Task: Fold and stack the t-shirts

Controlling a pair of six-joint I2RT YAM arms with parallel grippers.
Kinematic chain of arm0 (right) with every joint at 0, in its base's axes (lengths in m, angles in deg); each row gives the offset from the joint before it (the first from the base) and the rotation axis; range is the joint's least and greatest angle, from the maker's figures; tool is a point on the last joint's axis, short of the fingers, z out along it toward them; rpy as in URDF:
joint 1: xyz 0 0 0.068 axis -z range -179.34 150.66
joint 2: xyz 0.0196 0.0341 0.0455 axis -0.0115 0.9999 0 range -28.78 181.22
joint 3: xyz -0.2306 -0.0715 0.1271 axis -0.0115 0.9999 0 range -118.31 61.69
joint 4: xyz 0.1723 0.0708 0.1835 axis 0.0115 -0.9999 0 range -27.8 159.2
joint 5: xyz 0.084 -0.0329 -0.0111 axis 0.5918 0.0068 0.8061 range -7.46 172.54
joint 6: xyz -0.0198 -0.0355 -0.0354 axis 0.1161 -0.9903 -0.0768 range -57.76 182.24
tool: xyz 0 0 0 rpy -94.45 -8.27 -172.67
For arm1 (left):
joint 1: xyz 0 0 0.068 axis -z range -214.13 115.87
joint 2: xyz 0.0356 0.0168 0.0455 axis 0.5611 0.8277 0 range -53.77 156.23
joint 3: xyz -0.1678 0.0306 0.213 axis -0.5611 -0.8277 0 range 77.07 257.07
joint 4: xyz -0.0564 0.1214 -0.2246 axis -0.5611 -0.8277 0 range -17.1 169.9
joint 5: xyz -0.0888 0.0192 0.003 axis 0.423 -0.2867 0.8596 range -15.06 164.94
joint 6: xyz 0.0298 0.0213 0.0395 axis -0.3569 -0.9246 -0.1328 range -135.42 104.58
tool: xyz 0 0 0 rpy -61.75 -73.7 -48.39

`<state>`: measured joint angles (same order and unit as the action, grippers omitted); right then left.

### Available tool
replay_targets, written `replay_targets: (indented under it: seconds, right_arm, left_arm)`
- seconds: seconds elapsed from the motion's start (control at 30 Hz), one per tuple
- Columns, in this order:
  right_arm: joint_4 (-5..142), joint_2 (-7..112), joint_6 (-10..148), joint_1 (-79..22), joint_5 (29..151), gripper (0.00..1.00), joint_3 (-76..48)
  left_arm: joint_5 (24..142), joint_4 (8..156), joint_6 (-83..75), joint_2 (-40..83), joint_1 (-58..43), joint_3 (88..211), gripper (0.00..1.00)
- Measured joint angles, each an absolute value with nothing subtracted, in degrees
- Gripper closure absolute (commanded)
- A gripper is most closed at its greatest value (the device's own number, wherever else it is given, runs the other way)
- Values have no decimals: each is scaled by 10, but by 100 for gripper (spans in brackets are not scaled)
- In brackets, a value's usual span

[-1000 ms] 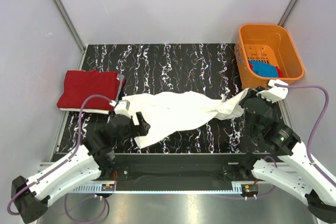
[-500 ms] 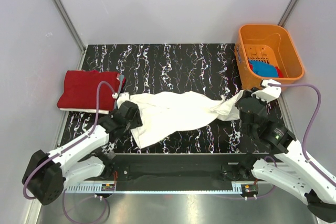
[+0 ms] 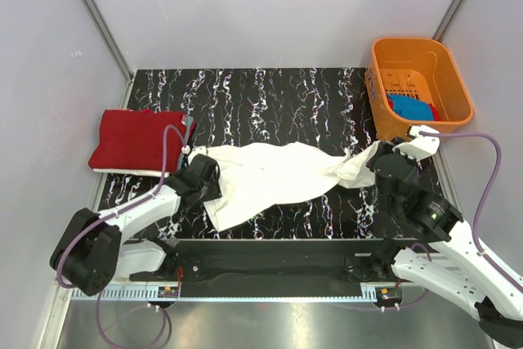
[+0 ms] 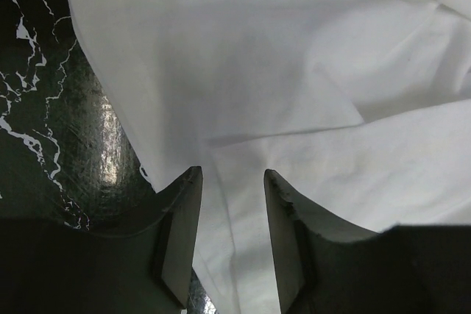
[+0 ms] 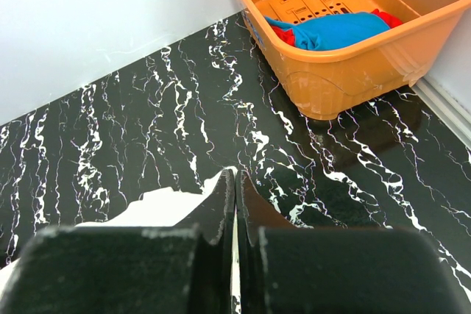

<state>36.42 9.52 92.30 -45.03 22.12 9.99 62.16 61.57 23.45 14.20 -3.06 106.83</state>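
Note:
The top layer of the white t-shirt has its corner ahead of my left gripper's fingers, so next I move forward and pinch that corner (image 4: 221, 154) before I lift with both grippers.
A white t-shirt (image 3: 278, 173) lies stretched across the table, crumpled along its length. My left gripper (image 3: 206, 176) sits over its left end. In the left wrist view the left gripper (image 4: 232, 174) is part-way open, with a fold of the white cloth (image 4: 294, 71) between its fingers. My right gripper (image 3: 380, 161) is shut on the shirt's right end, and a thin strip of white shows between the jaws of the right gripper (image 5: 237, 174). A folded red t-shirt (image 3: 135, 140) lies at the left. A blue t-shirt (image 5: 335, 31) lies in the basket.
The orange basket (image 3: 418, 41) stands at the back right, close to the right gripper, with a bit of red cloth (image 5: 283, 31) under the blue one. Grey walls close in the table on three sides. Black marbled tabletop (image 3: 270, 100) shows behind the white shirt.
My left arm swung forward onto the white shirt's left end and its jaws narrowed. The right gripper stayed shut on the right end, shifting only slightly.

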Motion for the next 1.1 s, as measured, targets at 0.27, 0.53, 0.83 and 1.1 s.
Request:
replay_targets:
  seconds: [0.27,0.53,0.83,1.1]
  right_arm:
    - [364,95,923,-450,222,100,100]
    - [364,99,927,-450,224,100,100]
    - [364,100,933,-450,237,100,100]
    - [364,102,938,-450,238,100,100]
  left_arm:
    - [625,619,233,159,-31,1068,60]
    - [635,640,226,181,-31,1075,66]
    - [629,643,220,192,-32,1083,81]
    - [606,601,208,124,-32,1104,100]
